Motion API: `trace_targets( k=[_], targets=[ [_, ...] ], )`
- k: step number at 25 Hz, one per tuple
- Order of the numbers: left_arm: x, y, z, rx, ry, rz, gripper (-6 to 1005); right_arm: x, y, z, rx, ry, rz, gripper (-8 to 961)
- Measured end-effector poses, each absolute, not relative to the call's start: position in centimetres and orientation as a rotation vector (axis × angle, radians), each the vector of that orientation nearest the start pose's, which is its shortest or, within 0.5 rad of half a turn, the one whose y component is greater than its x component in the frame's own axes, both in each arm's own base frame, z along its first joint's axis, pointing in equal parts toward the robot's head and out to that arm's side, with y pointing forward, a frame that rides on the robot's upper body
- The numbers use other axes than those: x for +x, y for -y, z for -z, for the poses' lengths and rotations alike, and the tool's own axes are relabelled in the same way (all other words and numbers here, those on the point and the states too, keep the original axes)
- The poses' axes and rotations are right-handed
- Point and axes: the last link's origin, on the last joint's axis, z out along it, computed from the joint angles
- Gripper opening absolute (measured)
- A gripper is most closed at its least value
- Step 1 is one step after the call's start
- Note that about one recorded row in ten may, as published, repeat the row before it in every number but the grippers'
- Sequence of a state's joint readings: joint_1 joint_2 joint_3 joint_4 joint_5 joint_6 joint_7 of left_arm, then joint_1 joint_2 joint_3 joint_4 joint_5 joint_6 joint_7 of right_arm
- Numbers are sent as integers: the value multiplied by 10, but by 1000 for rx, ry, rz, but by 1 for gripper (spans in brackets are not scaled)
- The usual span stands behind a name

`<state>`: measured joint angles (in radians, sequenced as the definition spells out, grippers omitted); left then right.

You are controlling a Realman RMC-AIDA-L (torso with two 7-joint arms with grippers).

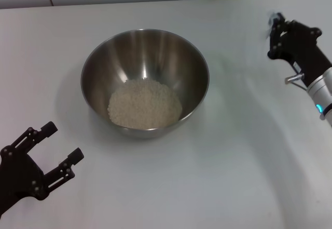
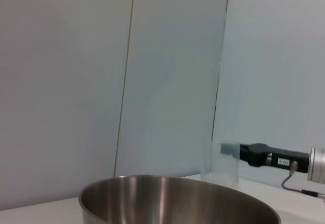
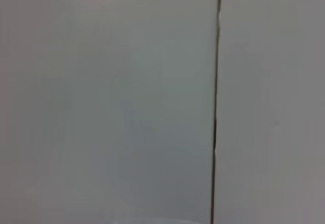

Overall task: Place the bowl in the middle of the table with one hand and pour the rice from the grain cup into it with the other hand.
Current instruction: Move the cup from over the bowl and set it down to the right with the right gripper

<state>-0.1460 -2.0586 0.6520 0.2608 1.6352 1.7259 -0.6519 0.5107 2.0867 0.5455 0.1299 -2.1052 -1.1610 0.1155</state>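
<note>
My right gripper needs to put the clear grain cup down on the bare white table (image 1: 234, 74) close beside the steel bowl.
The steel bowl (image 1: 150, 52) stands in the middle of the white table (image 1: 233, 161), with a heap of rice (image 1: 145, 103) in its bottom. My left gripper (image 1: 65, 142) hovers open near the table's front left corner, apart from the bowl. Far to the right at the back, my right gripper (image 1: 273, 34) is shut on the clear grain cup (image 1: 271, 24). In the left wrist view the grain cup (image 2: 220, 165) is upright beyond the bowl (image 2: 177, 201), looks empty, and is held by the right gripper (image 2: 229, 150). The right wrist view shows mostly wall.
A pale panelled wall (image 2: 152, 82) with dark seams runs along the table's far edge. The bowl is the only thing resting on the table between the two arms.
</note>
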Motion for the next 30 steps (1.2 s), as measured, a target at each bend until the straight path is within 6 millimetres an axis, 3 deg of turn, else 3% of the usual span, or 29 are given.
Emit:
trace_targets(
  k=[12,30],
  targets=[
    [-340,-187,14,-2275,468,991,818,315,-338,51,-1835,-487,-562,23],
    [-339,-185,13,-2274,469,1004,817,318,-338,55,-1847,-521,-542,33]
  ],
)
